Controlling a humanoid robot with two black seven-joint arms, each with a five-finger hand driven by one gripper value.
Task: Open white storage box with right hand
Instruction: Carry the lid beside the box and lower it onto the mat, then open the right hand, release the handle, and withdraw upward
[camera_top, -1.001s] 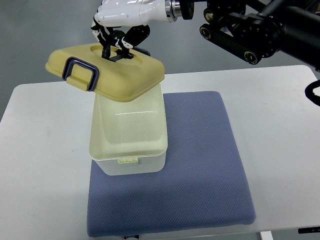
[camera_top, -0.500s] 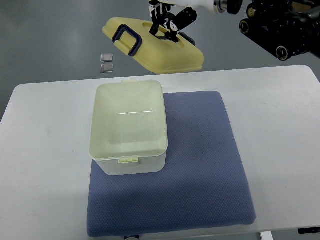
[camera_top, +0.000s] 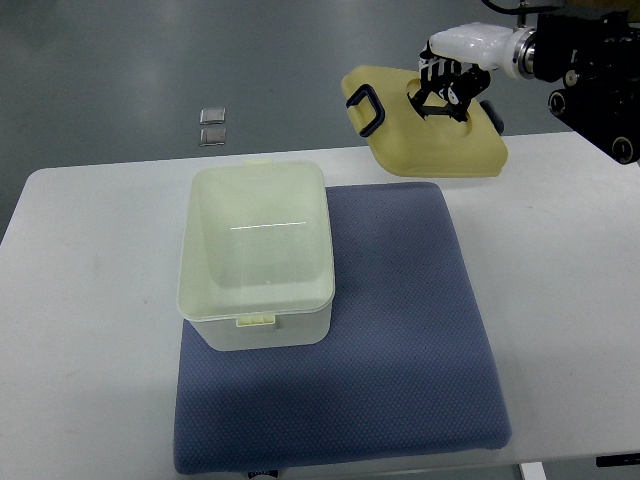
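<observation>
My right gripper has the pale yellow lid. It will release it on the blue mat's far end (camera_top: 432, 221), next to the white storage box.
The white storage box (camera_top: 257, 255) stands open on the blue mat's (camera_top: 400, 340) left half, its inside bare. Its pale yellow lid (camera_top: 425, 135), with dark blue clasps, hangs tilted in the air above the table's far edge at the upper right. My right hand (camera_top: 450, 85) grips the lid's top handle from above, fingers curled into the recess. The right arm enters from the upper right corner. The left arm is out of view.
A white table (camera_top: 90, 300) carries the mat and box. Beyond its far edge lies grey floor with two small square metal plates (camera_top: 212, 125). The arm's black joints (camera_top: 600, 70) crowd the top right corner.
The right hand has carried the lid from above the box's far left, across to the right; it is now over the table's far right edge. The box stands uncovered and unmoved.
</observation>
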